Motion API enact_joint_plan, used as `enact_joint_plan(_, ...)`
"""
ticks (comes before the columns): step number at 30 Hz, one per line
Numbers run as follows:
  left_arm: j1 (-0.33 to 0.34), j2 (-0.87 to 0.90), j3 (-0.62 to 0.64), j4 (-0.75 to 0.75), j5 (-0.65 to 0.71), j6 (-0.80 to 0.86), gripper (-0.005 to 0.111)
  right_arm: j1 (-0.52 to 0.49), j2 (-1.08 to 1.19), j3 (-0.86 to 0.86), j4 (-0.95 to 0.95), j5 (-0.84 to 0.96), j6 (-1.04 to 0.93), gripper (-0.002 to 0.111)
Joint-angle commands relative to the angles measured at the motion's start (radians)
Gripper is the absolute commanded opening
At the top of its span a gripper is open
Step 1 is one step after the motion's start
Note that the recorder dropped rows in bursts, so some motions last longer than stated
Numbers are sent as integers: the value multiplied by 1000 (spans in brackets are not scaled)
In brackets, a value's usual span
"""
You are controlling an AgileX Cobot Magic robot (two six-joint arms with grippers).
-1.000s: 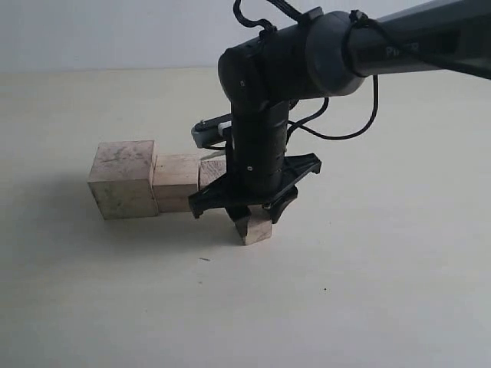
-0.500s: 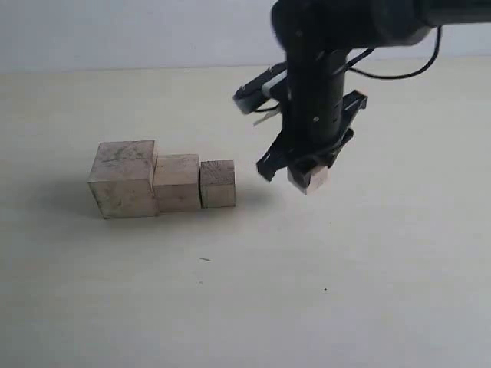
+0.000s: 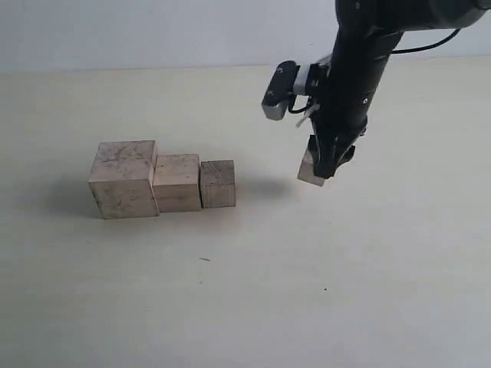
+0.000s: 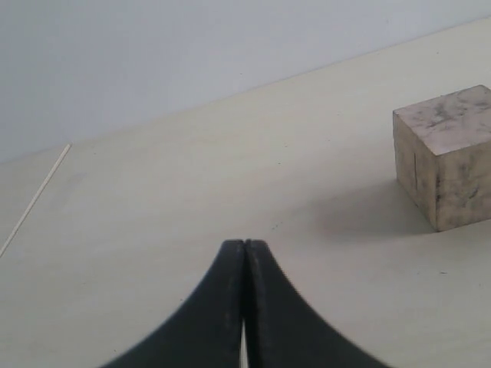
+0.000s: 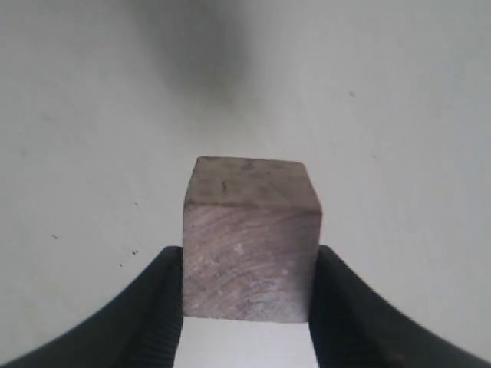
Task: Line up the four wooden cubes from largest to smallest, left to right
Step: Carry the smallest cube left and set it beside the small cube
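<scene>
Next, I release the smallest cube on the table (image 3: 255, 193) with my right gripper close beside the smaller cube, extending the row. The smallest cube is now lifted off the surface.
Three of the wooden cubes stand touching in a row on the table: the largest, mottled cube (image 3: 123, 179) at the left, a middle cube (image 3: 177, 182) beside it, then a smaller cube (image 3: 218, 184). My right gripper (image 3: 322, 169) hangs above the table to the right of the row, shut on the smallest cube (image 3: 308, 173). The right wrist view shows that cube (image 5: 250, 247) clamped between both fingers, lifted off the surface. My left gripper (image 4: 245, 247) is shut with nothing in it, and the largest cube (image 4: 449, 156) shows in its view.
The pale table (image 3: 245, 291) stretches on all sides of the row. A thin line (image 4: 34, 203) marks a table edge in the left wrist view. The right arm's black body (image 3: 360, 61) reaches in from the upper right.
My right gripper has lifted the smallest cube from the table in front of the row and carried it up and to the right. The three-cube row has not moved.
</scene>
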Motion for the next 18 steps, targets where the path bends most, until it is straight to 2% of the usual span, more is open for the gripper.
enact_joint_plan(1,-7,-5,0,-1,-13,-3,0,58,19,0,21,-109,-195,0)
enact_joint_plan(12,-7,-5,0,-1,-13,-3,0,80,114,0,62,-234,-319,0)
enact_joint_plan(18,-7,-5,0,-1,-13,-3,0,80,130,0,233,-201,-453,0)
